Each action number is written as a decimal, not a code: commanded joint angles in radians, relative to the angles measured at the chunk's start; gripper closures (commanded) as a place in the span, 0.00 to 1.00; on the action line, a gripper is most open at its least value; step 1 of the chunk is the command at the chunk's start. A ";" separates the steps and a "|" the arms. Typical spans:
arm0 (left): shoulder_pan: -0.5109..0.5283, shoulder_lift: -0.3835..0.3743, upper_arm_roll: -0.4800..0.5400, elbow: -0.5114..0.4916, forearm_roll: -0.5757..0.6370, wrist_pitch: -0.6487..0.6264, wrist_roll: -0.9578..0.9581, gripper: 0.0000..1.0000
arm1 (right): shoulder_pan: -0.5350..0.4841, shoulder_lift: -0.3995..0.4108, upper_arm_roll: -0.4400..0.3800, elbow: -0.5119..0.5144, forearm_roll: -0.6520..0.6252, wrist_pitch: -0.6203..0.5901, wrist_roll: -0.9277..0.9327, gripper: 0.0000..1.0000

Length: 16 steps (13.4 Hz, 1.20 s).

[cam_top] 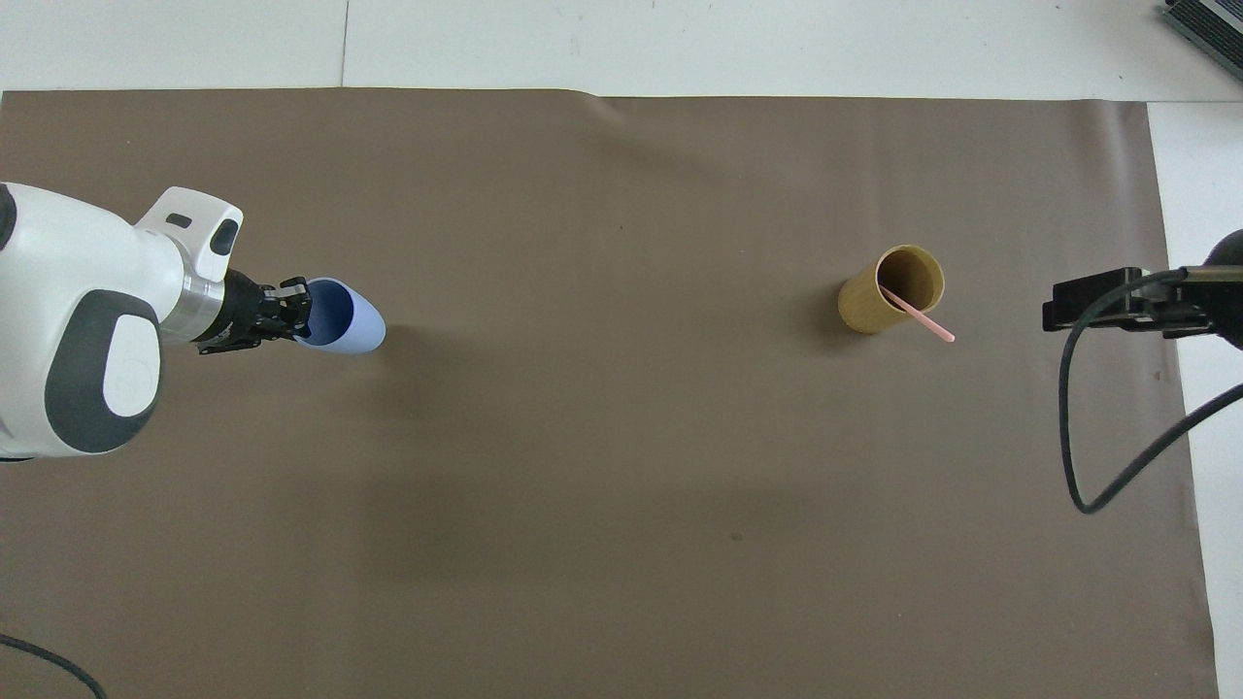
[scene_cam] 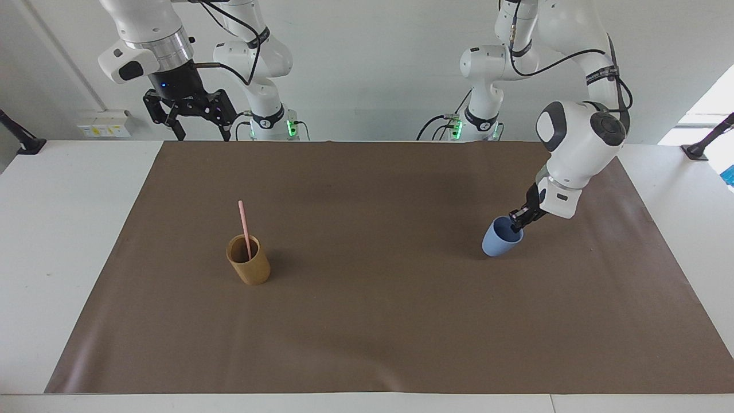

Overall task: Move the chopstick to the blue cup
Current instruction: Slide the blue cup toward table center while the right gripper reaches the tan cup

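Observation:
The pink chopstick is leaning in the tan holder. My right gripper should go there next and close on the chopstick's top end [cam_top: 944, 332].
The blue cup [scene_cam: 500, 238] is on the brown mat toward the left arm's end, tipped with its mouth toward that end; it also shows in the overhead view [cam_top: 348, 322]. My left gripper [scene_cam: 518, 221] [cam_top: 291, 313] is shut on the cup's rim, one finger inside. The pink chopstick [scene_cam: 245, 225] [cam_top: 921, 318] leans in the tan holder [scene_cam: 250, 265] [cam_top: 879, 303] toward the right arm's end. My right gripper [scene_cam: 192, 123] waits open and empty, raised over the mat's edge by its base, well apart from the holder.
The brown mat [scene_cam: 367, 321] covers most of the white table [scene_cam: 57, 229]. A black cable [cam_top: 1097, 437] hangs from the right arm over the mat's edge at the right arm's end.

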 commanded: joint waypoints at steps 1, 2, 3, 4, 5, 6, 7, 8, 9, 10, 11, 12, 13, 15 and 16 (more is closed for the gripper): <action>-0.039 0.018 -0.008 0.180 0.021 -0.126 -0.166 1.00 | -0.008 0.000 0.002 -0.002 0.016 0.010 0.000 0.00; -0.096 0.027 -0.009 0.230 0.093 -0.143 -0.289 1.00 | -0.008 0.000 0.002 -0.002 0.016 0.007 0.000 0.00; -0.145 0.035 -0.009 0.249 0.141 -0.147 -0.386 1.00 | -0.008 0.000 0.002 -0.002 0.016 0.007 0.002 0.00; -0.183 0.037 -0.009 0.254 0.152 -0.147 -0.432 1.00 | -0.010 0.000 0.002 -0.002 0.016 0.010 0.000 0.00; -0.216 0.040 -0.009 0.265 0.143 -0.145 -0.447 1.00 | -0.010 0.000 0.002 -0.002 0.016 0.010 0.002 0.00; -0.249 0.049 -0.011 0.268 0.140 -0.139 -0.488 1.00 | -0.008 0.000 0.002 -0.002 0.015 0.010 0.002 0.00; -0.306 0.082 -0.011 0.269 0.152 -0.137 -0.556 1.00 | -0.008 0.000 0.002 -0.002 0.013 0.010 0.002 0.00; -0.366 0.121 -0.011 0.288 0.157 -0.125 -0.606 1.00 | -0.008 0.000 0.002 -0.004 0.013 0.010 0.002 0.00; -0.404 0.174 -0.011 0.326 0.170 -0.124 -0.623 1.00 | -0.008 0.000 0.002 -0.004 0.013 0.012 0.002 0.00; -0.424 0.208 -0.012 0.347 0.167 -0.110 -0.634 1.00 | -0.008 0.000 0.002 -0.004 0.007 0.012 0.002 0.00; -0.446 0.213 -0.012 0.346 0.166 -0.073 -0.640 1.00 | -0.008 -0.001 0.002 -0.005 0.003 0.010 0.002 0.00; -0.474 0.224 -0.012 0.344 0.167 -0.047 -0.640 1.00 | -0.011 -0.001 0.002 -0.010 0.002 0.010 0.000 0.00; -0.500 0.248 -0.012 0.346 0.167 -0.039 -0.640 1.00 | -0.011 -0.006 0.002 -0.014 0.002 0.012 0.002 0.00; -0.521 0.279 -0.012 0.346 0.172 -0.025 -0.641 1.00 | -0.010 -0.014 0.000 -0.039 0.002 0.028 0.002 0.00; -0.537 0.288 -0.012 0.346 0.172 -0.025 -0.641 1.00 | -0.010 -0.017 0.000 -0.056 0.001 0.048 0.002 0.00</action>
